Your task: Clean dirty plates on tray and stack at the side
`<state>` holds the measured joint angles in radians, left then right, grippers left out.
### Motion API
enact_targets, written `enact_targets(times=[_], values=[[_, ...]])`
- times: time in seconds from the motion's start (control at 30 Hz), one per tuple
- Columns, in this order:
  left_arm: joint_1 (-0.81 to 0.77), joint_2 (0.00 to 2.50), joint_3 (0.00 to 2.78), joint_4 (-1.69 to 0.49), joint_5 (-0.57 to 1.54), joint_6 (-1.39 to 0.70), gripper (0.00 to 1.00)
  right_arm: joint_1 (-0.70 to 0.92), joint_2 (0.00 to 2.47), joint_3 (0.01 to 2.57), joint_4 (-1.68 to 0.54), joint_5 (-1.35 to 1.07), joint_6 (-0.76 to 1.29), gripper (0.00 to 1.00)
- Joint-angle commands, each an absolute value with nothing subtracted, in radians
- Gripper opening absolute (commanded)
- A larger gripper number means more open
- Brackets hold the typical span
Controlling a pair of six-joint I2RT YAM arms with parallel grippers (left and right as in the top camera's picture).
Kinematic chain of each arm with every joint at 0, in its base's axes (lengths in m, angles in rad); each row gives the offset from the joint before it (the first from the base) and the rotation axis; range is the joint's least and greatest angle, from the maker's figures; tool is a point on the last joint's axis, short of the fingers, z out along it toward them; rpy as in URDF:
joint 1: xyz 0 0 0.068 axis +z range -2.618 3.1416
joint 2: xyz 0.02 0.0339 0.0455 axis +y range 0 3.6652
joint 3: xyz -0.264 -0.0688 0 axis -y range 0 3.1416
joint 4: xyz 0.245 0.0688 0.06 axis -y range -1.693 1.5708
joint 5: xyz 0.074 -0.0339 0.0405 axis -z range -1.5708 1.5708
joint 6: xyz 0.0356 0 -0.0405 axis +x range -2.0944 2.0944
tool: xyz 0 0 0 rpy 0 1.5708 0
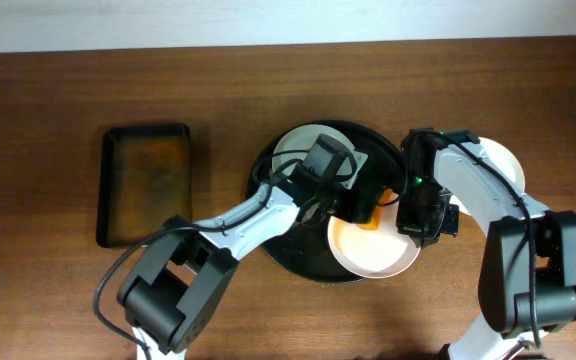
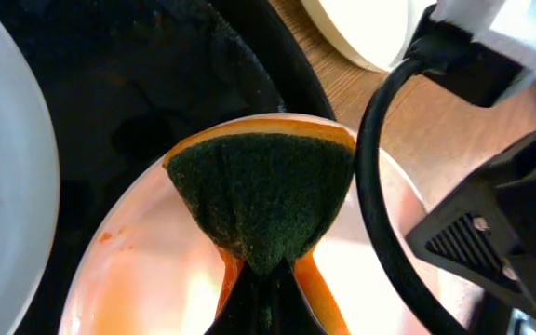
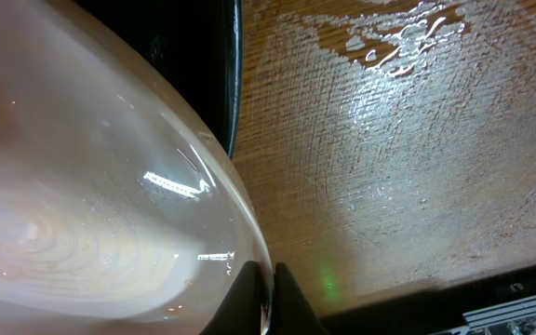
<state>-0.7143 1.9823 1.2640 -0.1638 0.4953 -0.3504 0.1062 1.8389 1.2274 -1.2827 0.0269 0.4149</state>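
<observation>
The orange-smeared plate will go from my right gripper on top of the clean white plate (image 1: 487, 178) beside the tray.
A white plate (image 1: 373, 255) with orange smears lies tilted over the front right edge of the round black tray (image 1: 298, 262). My left gripper (image 1: 366, 208) is shut on an orange sponge with a green scouring face (image 2: 266, 191) and presses it on the plate (image 2: 156, 270). My right gripper (image 1: 415, 222) is shut on the plate's right rim (image 3: 249, 270). A second white plate (image 1: 303, 143) sits on the tray's far side, partly under my left arm. A clean white plate (image 1: 498, 165) lies on the table to the right, partly hidden by my right arm.
A dark rectangular tray (image 1: 146, 182) lies at the left of the wooden table (image 1: 48, 120). Wet streaks show on the wood (image 3: 398, 42) beside the round tray. My right arm's cable (image 2: 380, 167) runs close to the sponge.
</observation>
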Motion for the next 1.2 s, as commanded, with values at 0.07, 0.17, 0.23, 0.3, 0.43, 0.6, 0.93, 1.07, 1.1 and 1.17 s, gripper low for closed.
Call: enact_targets(times=[0.07, 0.17, 0.23, 0.3, 0.43, 0.6, 0.93, 1.07, 1.1, 1.17], values=[[-0.737, 1.999, 1.272, -0.139, 0.361, -0.297, 0.0, 0.111, 1.82, 1.238, -1.287, 0.061, 0.417, 0.04], [-0.737, 2.004, 1.272, -0.138, 0.31, -0.296, 0.0, 0.111, 1.82, 1.238, -1.288, 0.061, 0.417, 0.04], [-0.738, 2.028, 1.272, -0.114, 0.303, -0.289, 0.0, 0.111, 1.82, 1.238, -1.288, 0.061, 0.417, 0.04], [-0.742, 2.045, 1.272, -0.1, 0.304, -0.281, 0.0, 0.111, 1.82, 1.238, -1.288, 0.061, 0.417, 0.04], [-0.772, 2.051, 1.272, -0.019, 0.301, -0.244, 0.0, 0.111, 1.82, 1.238, -1.288, 0.061, 0.417, 0.04], [-0.804, 2.059, 1.272, -0.026, 0.134, -0.234, 0.0, 0.111, 1.82, 1.238, -1.291, 0.061, 0.417, 0.04], [-0.741, 1.993, 1.273, -0.173, 0.053, -0.233, 0.0, 0.111, 1.82, 1.238, -1.294, 0.061, 0.417, 0.04], [-0.739, 1.876, 1.273, -0.288, -0.036, -0.233, 0.0, 0.111, 1.82, 1.238, -1.295, 0.062, 0.416, 0.04], [-0.734, 1.844, 1.273, -0.318, -0.035, -0.233, 0.0, 0.111, 1.82, 1.238, -1.294, 0.062, 0.416, 0.04], [-0.717, 1.779, 1.273, -0.376, -0.035, -0.233, 0.0, 0.111, 1.82, 1.238, -1.291, 0.063, 0.417, 0.04]])
